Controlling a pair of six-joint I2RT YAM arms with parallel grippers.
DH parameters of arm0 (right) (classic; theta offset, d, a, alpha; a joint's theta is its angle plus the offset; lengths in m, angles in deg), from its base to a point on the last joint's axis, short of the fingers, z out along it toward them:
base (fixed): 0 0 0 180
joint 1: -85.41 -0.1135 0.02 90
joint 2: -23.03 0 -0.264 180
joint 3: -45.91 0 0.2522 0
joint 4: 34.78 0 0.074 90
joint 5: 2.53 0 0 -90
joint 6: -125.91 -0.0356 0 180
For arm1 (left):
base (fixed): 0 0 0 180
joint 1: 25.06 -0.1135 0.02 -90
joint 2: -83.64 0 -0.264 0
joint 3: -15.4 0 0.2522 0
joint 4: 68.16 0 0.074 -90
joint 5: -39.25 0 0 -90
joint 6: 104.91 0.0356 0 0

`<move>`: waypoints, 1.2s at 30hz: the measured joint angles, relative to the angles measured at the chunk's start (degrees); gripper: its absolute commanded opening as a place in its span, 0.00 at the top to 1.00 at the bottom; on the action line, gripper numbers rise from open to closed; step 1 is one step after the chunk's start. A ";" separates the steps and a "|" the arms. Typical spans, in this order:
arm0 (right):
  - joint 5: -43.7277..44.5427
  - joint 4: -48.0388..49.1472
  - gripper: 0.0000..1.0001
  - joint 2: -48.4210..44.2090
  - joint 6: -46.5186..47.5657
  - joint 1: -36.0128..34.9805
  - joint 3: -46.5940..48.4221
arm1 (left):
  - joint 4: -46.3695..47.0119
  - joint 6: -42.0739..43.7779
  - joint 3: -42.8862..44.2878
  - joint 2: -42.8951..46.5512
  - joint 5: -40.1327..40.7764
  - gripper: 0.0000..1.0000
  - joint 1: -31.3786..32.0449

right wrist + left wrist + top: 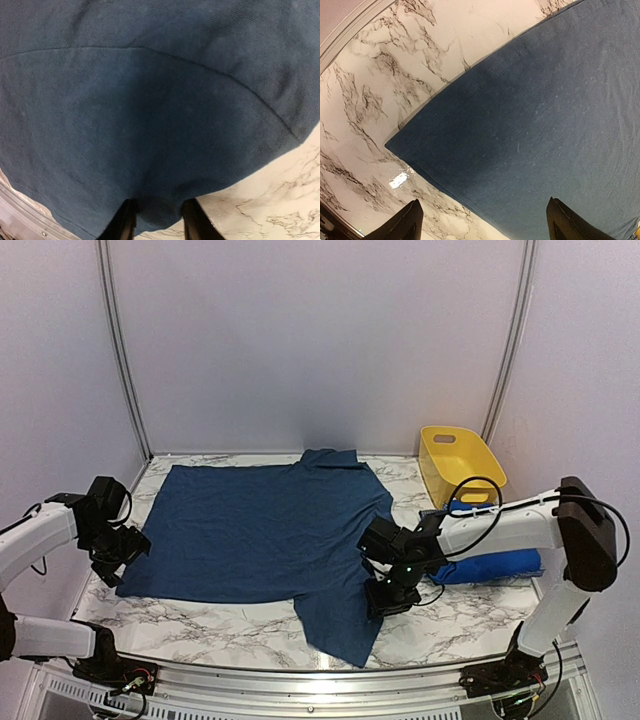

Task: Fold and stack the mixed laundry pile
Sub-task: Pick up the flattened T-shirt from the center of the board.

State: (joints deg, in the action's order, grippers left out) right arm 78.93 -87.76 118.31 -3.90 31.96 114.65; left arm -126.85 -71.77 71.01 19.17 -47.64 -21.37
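Note:
Next, the left gripper closes on the near corner of the hem [121, 592] [401, 152] of the dark denim-blue garment, across from the sleeve at the right gripper.
A large dark denim-blue garment [260, 530] from the laundry pile lies spread flat across the marble table [220, 625]. One sleeve reaches toward the near edge. My right gripper [385, 602] is down on that sleeve's right edge. In the right wrist view its fingers [125, 220] stand close together with a puckered bunch of the dark cloth [150, 100] between them. My left gripper [112, 558] hovers open over the garment's near left corner [400, 145], with nothing between its wide-set fingers [412, 220]. A bright royal-blue garment [495, 565] lies bunched at the right.
A yellow plastic tub [470, 475] stands at the back right, just behind the royal-blue garment. White walls close in the back and both sides. A metal rail runs along the near table edge [320, 690].

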 measured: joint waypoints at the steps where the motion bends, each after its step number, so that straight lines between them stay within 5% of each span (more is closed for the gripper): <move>1: 0.48 -0.11 0.81 0.26 -0.39 -0.44 0.26 | -0.17 -0.15 -0.11 0.00 0.26 0.11 0.00; 4: 1.64 -0.33 1.00 0.35 -1.27 -0.83 0.11 | -0.48 -0.76 -0.57 -0.02 0.52 0.14 0.00; 18: 4.26 -2.05 1.00 -2.16 -2.19 -0.96 -1.66 | -2.97 -0.85 -4.81 0.31 2.56 0.46 -1.16; 33: 4.61 -2.23 1.00 -2.43 -1.99 -0.28 -1.68 | -2.03 2.01 -6.71 -5.81 4.98 0.55 -6.14; 36: 4.61 -2.25 1.00 -2.54 -1.99 -0.28 -1.68 | -0.22 3.02 -7.10 -8.20 5.05 0.64 -6.49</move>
State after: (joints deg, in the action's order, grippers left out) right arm 83.54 -90.01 115.78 -5.89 31.67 112.97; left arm -127.07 -68.75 63.90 10.98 -42.59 -27.87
